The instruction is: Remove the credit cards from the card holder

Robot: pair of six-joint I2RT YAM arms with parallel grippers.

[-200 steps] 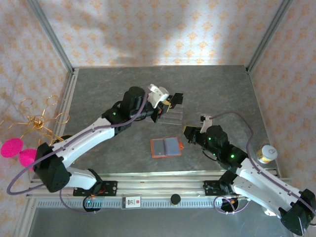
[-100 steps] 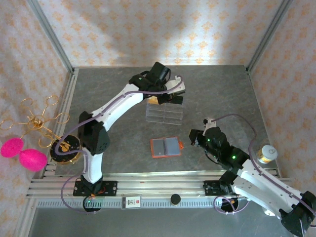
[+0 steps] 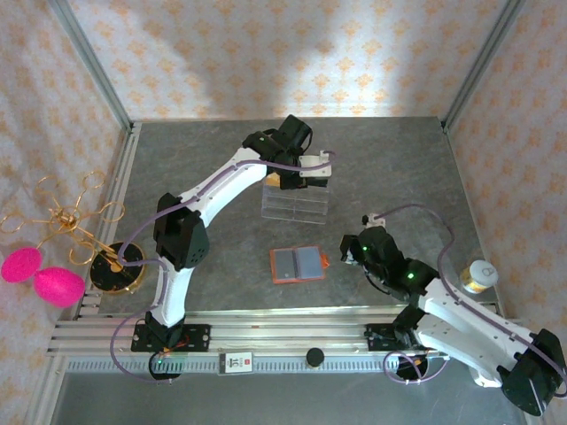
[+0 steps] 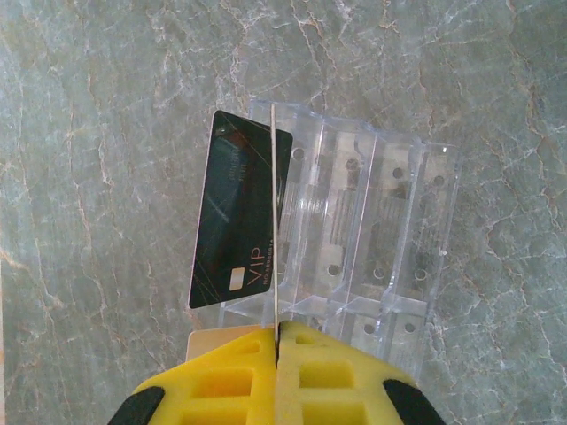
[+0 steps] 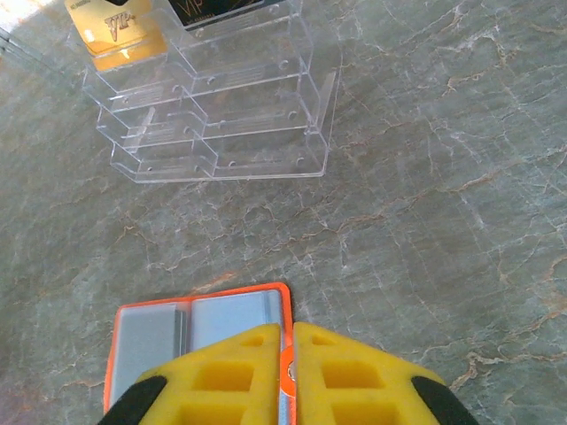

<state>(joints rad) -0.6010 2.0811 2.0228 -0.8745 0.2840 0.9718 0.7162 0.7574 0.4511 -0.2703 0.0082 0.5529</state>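
Observation:
Next, my left gripper lets go of the card in the clear rack's back level [image 3: 314,182] [image 4: 282,215], against the black card's near side.
The orange-red card holder [image 3: 298,264] lies open on the table, grey-blue inside up [image 5: 221,319]. My right gripper [image 5: 290,329] is shut, its tips over the holder's right edge and snap tab; I cannot tell whether they touch [image 3: 347,251]. My left gripper [image 4: 278,329] is shut on another card [image 4: 275,221], seen edge-on, at the back tier of the clear acrylic rack [image 4: 372,230], where the gold card already stands. In the top view the left gripper [image 3: 306,173] hangs over the rack's far edge. The black card [image 4: 235,221] stands in the rack beside the gold one. Both the gold card [image 5: 115,31] and the black card [image 5: 213,9] also appear in the right wrist view.
The clear rack [image 3: 295,205] stands just beyond the card holder. A gold wire stand [image 3: 66,221] with pink pompoms [image 3: 53,285] and a gold-rimmed black disc [image 3: 113,267] sit at the left edge. A small jar [image 3: 478,276] stands at the right. Metal frame posts bound the table.
The left arm has swung up and straightened, bringing the other card to the rack's back tier. The right gripper has drifted slightly nearer, staying at the holder's right edge. The holder has not moved.

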